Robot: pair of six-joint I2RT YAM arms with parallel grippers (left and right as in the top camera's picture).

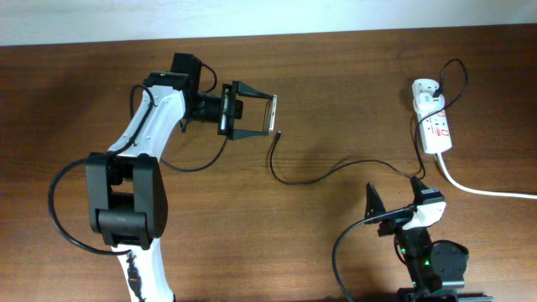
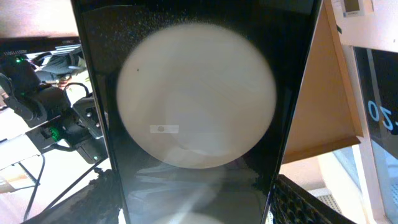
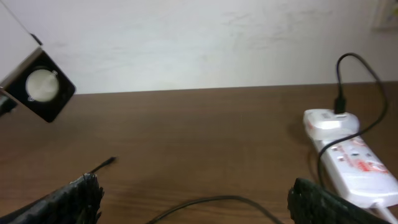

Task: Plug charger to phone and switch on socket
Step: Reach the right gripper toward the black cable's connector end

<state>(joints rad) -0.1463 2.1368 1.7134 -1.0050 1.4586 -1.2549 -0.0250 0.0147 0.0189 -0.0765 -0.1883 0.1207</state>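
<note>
The black phone's loose end (image 1: 273, 114) sticks out from my left gripper's fingers, and my right gripper should close on it next.
My left gripper (image 1: 270, 115) is shut on the black phone (image 1: 273, 115) and holds it by its side edges above the table. In the left wrist view the phone's glossy screen (image 2: 199, 106) fills the frame with a white round reflection. The phone also shows far left in the right wrist view (image 3: 42, 87). The charger's plug tip (image 1: 277, 132) lies on the table just below the phone, apart from it. Its thin black cable (image 1: 336, 168) runs right and up to the white adapter (image 1: 424, 88) in the socket strip (image 1: 436, 127). My right gripper (image 1: 394, 195) is open and empty over the cable (image 3: 217, 200).
The strip's thick white cord (image 1: 487, 191) runs off to the right edge. The wooden table (image 1: 336, 75) ends at a white wall at the back. The left arm's own black cable (image 1: 75, 180) loops at the left.
</note>
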